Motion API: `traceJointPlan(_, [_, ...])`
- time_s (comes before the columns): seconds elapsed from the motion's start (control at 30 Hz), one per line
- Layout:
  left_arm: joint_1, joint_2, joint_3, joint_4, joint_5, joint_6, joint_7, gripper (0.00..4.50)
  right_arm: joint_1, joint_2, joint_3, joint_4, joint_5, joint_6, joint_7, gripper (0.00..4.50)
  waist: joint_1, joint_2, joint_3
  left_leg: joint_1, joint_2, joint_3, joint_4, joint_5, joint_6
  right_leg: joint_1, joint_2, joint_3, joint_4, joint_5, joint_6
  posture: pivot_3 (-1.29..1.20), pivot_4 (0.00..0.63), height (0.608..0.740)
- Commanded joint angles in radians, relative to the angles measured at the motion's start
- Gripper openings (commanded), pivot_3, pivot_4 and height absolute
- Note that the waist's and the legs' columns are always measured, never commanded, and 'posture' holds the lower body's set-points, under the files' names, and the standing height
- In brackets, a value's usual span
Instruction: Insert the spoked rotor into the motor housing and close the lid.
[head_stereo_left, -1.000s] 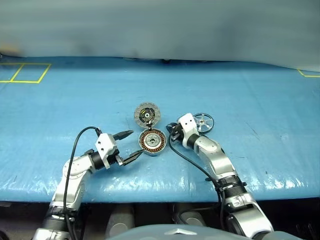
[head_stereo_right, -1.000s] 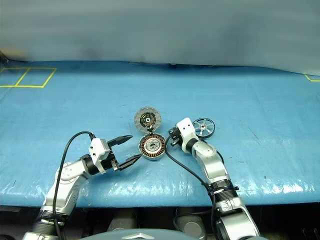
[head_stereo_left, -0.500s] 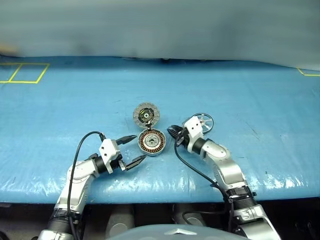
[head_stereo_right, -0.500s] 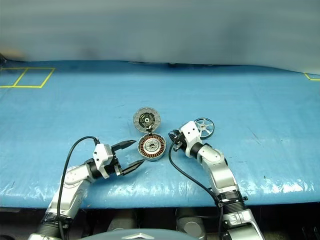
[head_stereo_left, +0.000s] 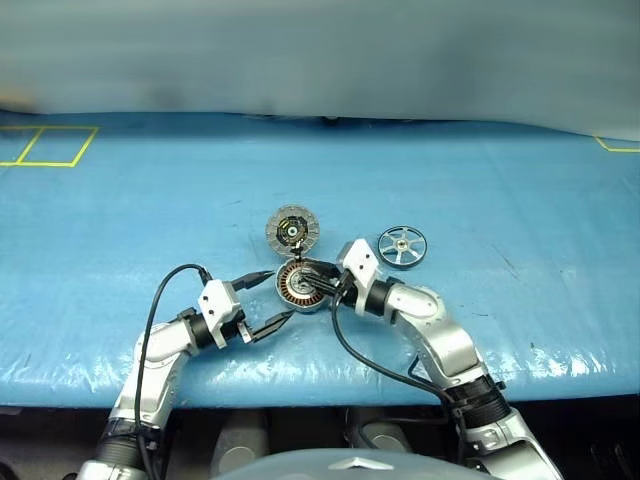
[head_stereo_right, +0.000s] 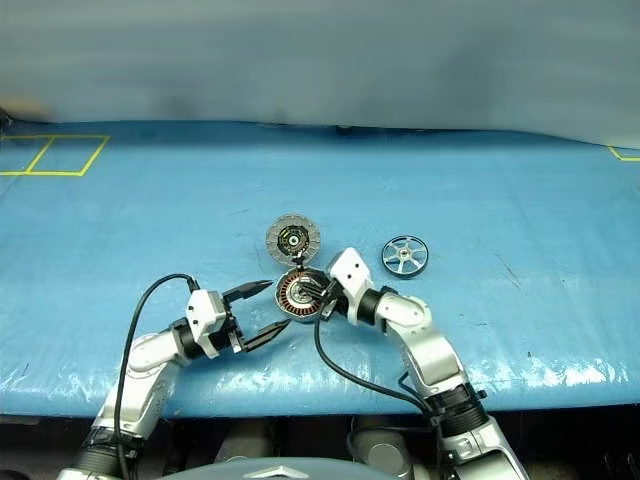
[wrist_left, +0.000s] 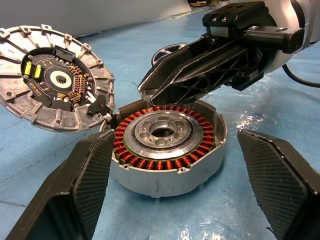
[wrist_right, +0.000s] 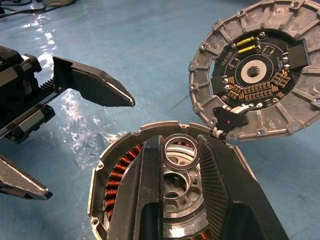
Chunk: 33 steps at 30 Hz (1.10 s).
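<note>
My right gripper will let go of the small metal ring, which it pinches crooked above the hub's bore (wrist_right: 175, 185), then close its fingers and press the ring down.
The motor housing (head_stereo_left: 291, 289) stands near the front of the blue table, its copper windings (wrist_left: 150, 162) showing. Its lid (head_stereo_left: 292, 230) lies swung open behind it, inner face up. The spoked rotor (head_stereo_left: 402, 246) lies flat on the table to the right, apart from both grippers. My left gripper (head_stereo_left: 281, 294) is wide open, level, with its fingers (wrist_left: 85, 190) either side of the housing's left and not touching it. My right gripper (head_stereo_left: 312, 283) reaches over the housing from the right. Its fingers (wrist_right: 145, 200) stand a narrow gap apart, and the housing's hub shows through.
Yellow tape squares (head_stereo_left: 50, 145) mark the far left of the table. The table's front edge (head_stereo_left: 320, 385) runs beneath my arms. A black cable (head_stereo_left: 365, 355) loops off the right wrist onto the table.
My right gripper has swung left from beside the spoked rotor to above the housing, leaving the rotor uncovered on the table. The left gripper has stayed open by the housing.
</note>
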<state>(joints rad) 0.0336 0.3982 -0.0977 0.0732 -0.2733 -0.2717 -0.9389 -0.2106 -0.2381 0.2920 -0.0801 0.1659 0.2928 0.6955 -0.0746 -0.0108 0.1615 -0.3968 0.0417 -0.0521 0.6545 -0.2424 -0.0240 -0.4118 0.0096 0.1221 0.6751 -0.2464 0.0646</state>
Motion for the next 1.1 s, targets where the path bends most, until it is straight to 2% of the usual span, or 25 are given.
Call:
traceJointPlan(0.03, [0.004, 0.000, 0.000, -0.020, 0.006, -0.021, 0.007, 4.15, -0.013, 0.006, 0.003, 0.004, 0.002, -0.009, 0.004, 0.65, 0.000, 0.000, 0.000, 0.000, 0.000, 0.000, 0.000, 0.000, 0.000, 0.000, 0.000, 0.000, 0.000, 0.000, 0.000, 0.00, 0.150, 0.740])
traceJointPlan(0.8, [0.006, -0.004, 0.001, -0.014, 0.016, -0.028, 0.021, 4.15, -0.017, -0.008, 0.028, 0.033, -0.006, 0.004, 0.012, 0.65, 0.000, 0.000, 0.000, 0.000, 0.000, 0.000, -0.004, 0.000, 0.000, -0.001, 0.000, 0.000, -0.002, -0.001, -0.001, 0.00, 0.150, 0.740])
traceJointPlan(1.03, [0.007, -0.002, 0.001, -0.014, 0.017, -0.027, 0.024, 4.15, -0.016, -0.003, 0.020, 0.034, -0.015, -0.014, 0.002, 2.86, 0.000, 0.000, 0.000, 0.000, 0.000, 0.000, -0.004, 0.000, 0.000, -0.001, 0.000, 0.000, -0.003, -0.001, -0.001, 0.00, 0.150, 0.740])
traceJointPlan(1.1, [0.008, -0.002, 0.000, -0.013, 0.017, -0.027, 0.024, 4.15, -0.015, -0.001, 0.015, 0.028, -0.007, -0.012, 0.006, 2.86, 0.000, 0.000, 0.000, 0.000, 0.000, 0.000, -0.004, 0.000, 0.000, -0.001, 0.000, 0.000, -0.003, -0.001, -0.001, 0.00, 0.150, 0.740])
